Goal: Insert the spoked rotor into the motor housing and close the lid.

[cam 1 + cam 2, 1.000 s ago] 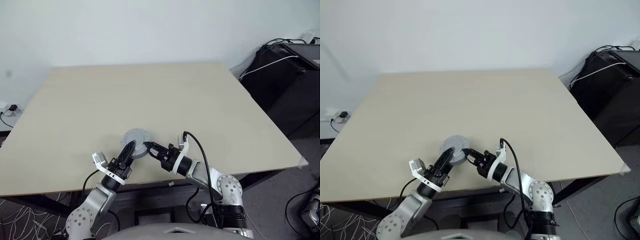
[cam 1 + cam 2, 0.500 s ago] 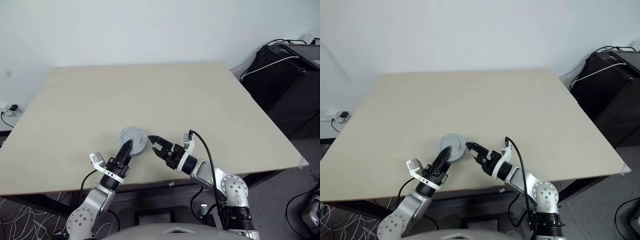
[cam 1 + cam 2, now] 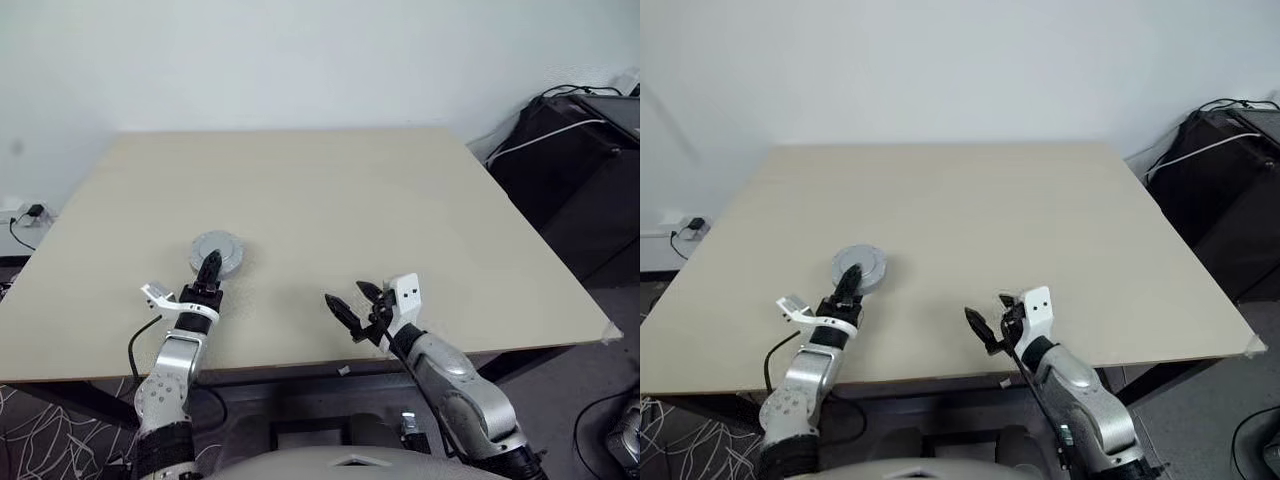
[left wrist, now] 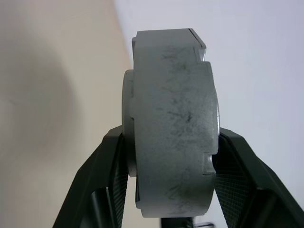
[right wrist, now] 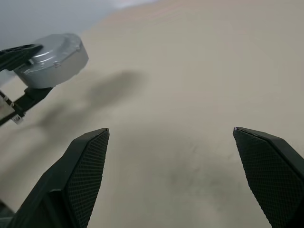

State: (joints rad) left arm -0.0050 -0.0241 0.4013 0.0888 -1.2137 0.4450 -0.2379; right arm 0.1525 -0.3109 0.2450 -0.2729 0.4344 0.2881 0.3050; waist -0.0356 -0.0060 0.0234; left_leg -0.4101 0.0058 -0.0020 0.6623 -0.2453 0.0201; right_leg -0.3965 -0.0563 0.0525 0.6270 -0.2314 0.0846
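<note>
My left gripper is to set down the grey motor housing. It will let go of it on the bare beige table (image 3: 217,252), a little lower and farther outward than where it holds the housing now.
The round grey motor housing (image 3: 218,250) is at the table's near left, with a flat lid covering its top. My left gripper (image 3: 210,266) is shut on it, one black finger on each side of its rim (image 4: 173,118). A shadow on the table beneath suggests it hangs slightly raised. The spoked rotor is hidden. My right gripper (image 3: 350,300) stands open and empty near the front edge, well to the right of the housing. In the right wrist view the housing (image 5: 54,57) lies far beyond the spread fingertips (image 5: 90,147).
The beige table (image 3: 380,200) stretches wide and bare behind and to the right. Black bags and cables (image 3: 570,140) stand off its right side. A wall socket with a cable (image 3: 28,213) sits at the far left.
My right gripper let go of the housing, opened wide and drew back to the right. My left gripper carried the housing leftward and farther onto the table.
</note>
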